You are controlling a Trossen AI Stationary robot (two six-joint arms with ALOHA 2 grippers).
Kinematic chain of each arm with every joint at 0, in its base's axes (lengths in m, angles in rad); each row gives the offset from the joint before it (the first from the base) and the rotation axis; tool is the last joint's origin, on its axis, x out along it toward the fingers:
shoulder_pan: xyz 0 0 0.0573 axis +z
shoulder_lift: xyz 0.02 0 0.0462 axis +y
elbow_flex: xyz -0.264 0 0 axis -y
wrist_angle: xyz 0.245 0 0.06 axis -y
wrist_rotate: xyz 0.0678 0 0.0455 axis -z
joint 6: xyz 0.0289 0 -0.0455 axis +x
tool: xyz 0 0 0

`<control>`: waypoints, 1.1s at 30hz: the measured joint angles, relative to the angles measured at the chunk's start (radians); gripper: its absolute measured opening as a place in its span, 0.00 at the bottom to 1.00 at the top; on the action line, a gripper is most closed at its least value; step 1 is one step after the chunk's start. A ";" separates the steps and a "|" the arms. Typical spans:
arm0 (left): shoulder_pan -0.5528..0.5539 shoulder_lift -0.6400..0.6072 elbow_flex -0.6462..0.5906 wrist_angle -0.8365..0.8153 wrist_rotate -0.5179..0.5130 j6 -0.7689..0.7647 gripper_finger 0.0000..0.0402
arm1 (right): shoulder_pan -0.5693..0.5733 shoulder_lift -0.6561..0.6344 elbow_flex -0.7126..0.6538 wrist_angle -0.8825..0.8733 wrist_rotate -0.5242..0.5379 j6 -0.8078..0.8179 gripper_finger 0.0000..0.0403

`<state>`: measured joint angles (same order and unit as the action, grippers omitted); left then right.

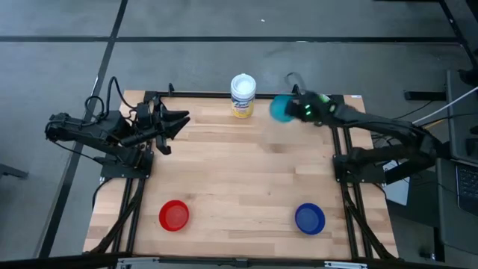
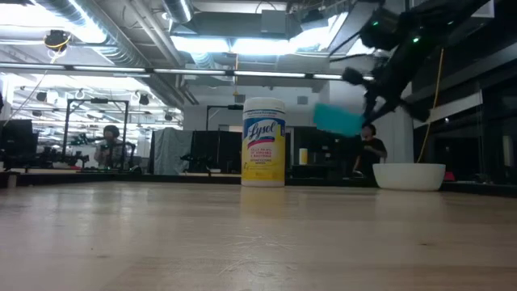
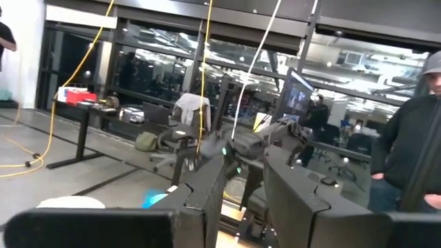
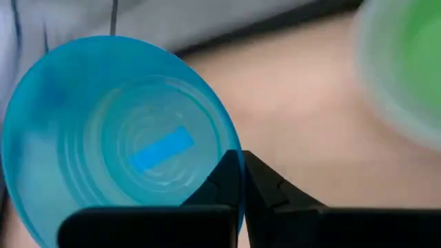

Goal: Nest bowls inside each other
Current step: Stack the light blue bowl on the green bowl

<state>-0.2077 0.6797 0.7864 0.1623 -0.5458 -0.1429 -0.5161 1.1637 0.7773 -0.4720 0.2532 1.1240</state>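
Observation:
Next, I let go of the teal bowl with my right gripper inside the white bowl point(image 1: 318, 107) point(image 4: 431, 58) at the far edge of the table.
A teal bowl point(image 1: 280, 109) hangs above the table's far edge, right of the white canister point(image 1: 243, 95), with my right gripper point(image 1: 295, 110) shut on it. In the low view the teal bowl point(image 2: 338, 119) is tilted and high above the wood. A white bowl point(image 2: 408, 175) rests on its base at the far right. The right wrist view shows a blurred green bowl point(image 4: 406, 69) beside the teal one. A red bowl point(image 1: 174, 215) and a blue bowl point(image 1: 309, 218) sit upright near the front edge. My left gripper point(image 1: 179, 119) waits open at the far left, holding nothing. My right gripper holds the teal bowl by its rim point(image 4: 233, 160), one finger inside the bowl and one outside, at the rim's side nearest the wrist. The fingers slant down from the table's right side. The bowl is lifted clear of the table and tilted.
The white canister point(image 2: 263, 142) with the yellow-blue label stands upright at the far edge's middle. Bare wood point(image 1: 239, 172) lies across the table's middle. People point(image 2: 109, 147) are in the room behind the table.

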 joint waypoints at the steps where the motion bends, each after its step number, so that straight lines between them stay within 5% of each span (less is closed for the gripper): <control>1: 0.000 -0.001 0.000 0.000 0.008 0.000 0.25 | -0.038 -0.030 0.000 -0.022 0.013 0.023 0.01; 8: 0.000 -0.001 0.000 0.000 0.024 0.039 0.25 | -0.220 -0.138 -0.044 -0.220 0.027 0.227 0.00; 18: 0.000 -0.008 0.000 -0.001 0.070 0.060 0.25 | -0.336 -0.177 -0.118 -0.299 0.053 0.513 0.00; 33: 0.000 -0.043 0.000 0.001 0.070 0.060 0.25 | -0.477 -0.173 -0.142 -0.274 0.072 0.386 0.00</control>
<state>-0.2077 0.6364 0.7860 0.1631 -0.4759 -0.0830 -0.9935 0.9909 0.6353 -0.7464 0.3248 1.5101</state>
